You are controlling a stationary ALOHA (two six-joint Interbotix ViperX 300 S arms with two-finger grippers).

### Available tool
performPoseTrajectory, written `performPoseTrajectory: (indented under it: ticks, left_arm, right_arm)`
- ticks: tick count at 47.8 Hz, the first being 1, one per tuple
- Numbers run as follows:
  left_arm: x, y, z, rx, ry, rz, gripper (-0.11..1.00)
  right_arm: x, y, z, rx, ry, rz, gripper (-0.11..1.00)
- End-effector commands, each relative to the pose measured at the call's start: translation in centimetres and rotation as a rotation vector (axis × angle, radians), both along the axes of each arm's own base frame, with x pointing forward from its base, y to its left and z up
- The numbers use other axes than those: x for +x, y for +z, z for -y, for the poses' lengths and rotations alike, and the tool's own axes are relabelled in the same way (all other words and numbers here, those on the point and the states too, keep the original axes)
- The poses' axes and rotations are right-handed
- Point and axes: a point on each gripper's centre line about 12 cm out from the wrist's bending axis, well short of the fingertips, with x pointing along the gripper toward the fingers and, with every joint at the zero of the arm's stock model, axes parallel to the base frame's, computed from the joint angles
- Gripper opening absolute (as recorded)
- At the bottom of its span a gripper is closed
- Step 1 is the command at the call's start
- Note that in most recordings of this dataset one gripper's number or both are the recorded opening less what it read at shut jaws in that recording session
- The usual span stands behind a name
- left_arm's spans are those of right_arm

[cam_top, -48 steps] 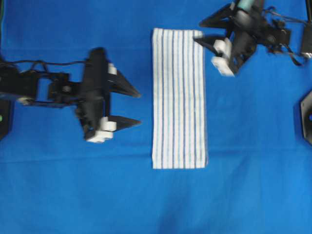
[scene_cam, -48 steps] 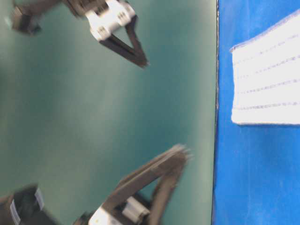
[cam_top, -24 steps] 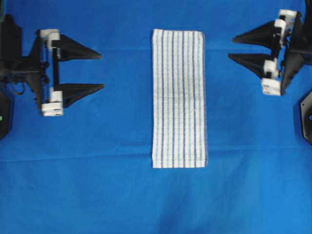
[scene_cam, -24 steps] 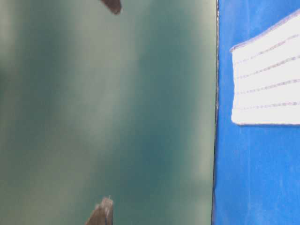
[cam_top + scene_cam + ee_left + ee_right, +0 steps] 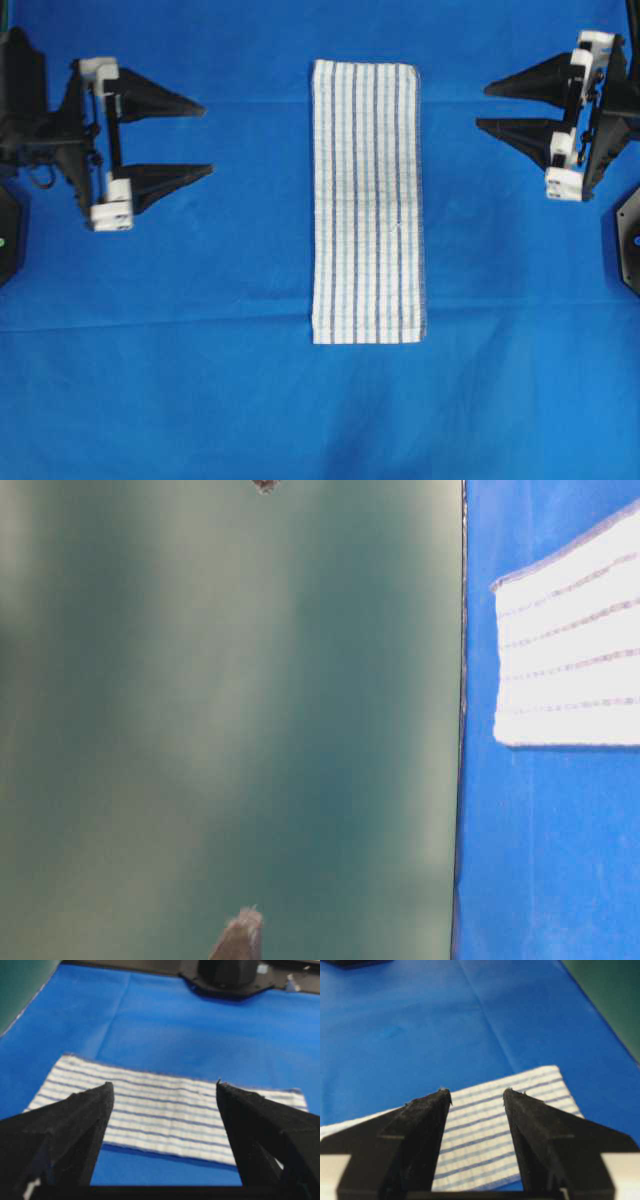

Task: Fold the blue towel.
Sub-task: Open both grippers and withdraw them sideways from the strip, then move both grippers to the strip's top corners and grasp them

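Next, my left gripper closes on the blue-striped white towel's nearest corner (image 5: 320,67) (image 5: 28,1109), at the short end that is close to both grippers.
The blue towel (image 5: 366,200), white with thin blue stripes, lies flat as a long narrow rectangle in the middle of the table. Its short end shows in the table-level view (image 5: 570,660). My left gripper (image 5: 208,139) hovers well to its left, open and empty, fingers pointing at the towel. My right gripper (image 5: 482,108) hovers to its right, open and empty, also pointing at it. The left wrist view shows the towel (image 5: 165,1110) beyond the open left gripper (image 5: 164,1085). Through the open right gripper (image 5: 476,1091), the towel (image 5: 480,1125) shows in the right wrist view.
A plain blue tablecloth (image 5: 320,410) covers the table. Black arm bases sit at the left edge (image 5: 6,240) and right edge (image 5: 630,240). A green wall (image 5: 200,720) stands beyond the table edge.
Both arms have drawn back from the towel to the table's sides; the right gripper left the towel's top right corner. The towel has not moved.
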Motion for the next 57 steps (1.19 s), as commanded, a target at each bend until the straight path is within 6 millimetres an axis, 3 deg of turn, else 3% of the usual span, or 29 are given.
performPoseTrajectory:
  ticks: [1, 9, 21, 32, 44, 57]
  left_arm:
    - [1.4, 0.7, -1.0, 0.005, 0.026, 0.01, 0.77]
    - [4.4, -1.3, -3.9, -0.014, 0.098, -0.068, 0.83]
    - [8.7, -6.3, -9.0, -0.057, 0.197, -0.198, 0.91]
    - [11.3, -10.5, -13.2, -0.091, 0.269, -0.27, 0.91]
    - [13.3, -14.1, -16.1, -0.113, 0.307, -0.315, 0.91]
    - [14.6, -16.6, -17.1, -0.124, 0.313, -0.345, 0.91]
  right_arm:
    - [0.4, 0.5, 0.8, 0.01, -0.026, 0.012, 0.56]
    - [1.1, -1.3, 3.3, 0.056, -0.115, -0.055, 0.64]
    - [3.2, -4.8, 8.0, 0.121, -0.225, -0.191, 0.66]
    - [5.1, -9.5, 11.7, 0.192, -0.281, -0.32, 0.66]
    - [6.7, -13.1, 14.0, 0.232, -0.288, -0.368, 0.66]
    - [7.6, -15.4, 14.6, 0.258, -0.281, -0.397, 0.66]
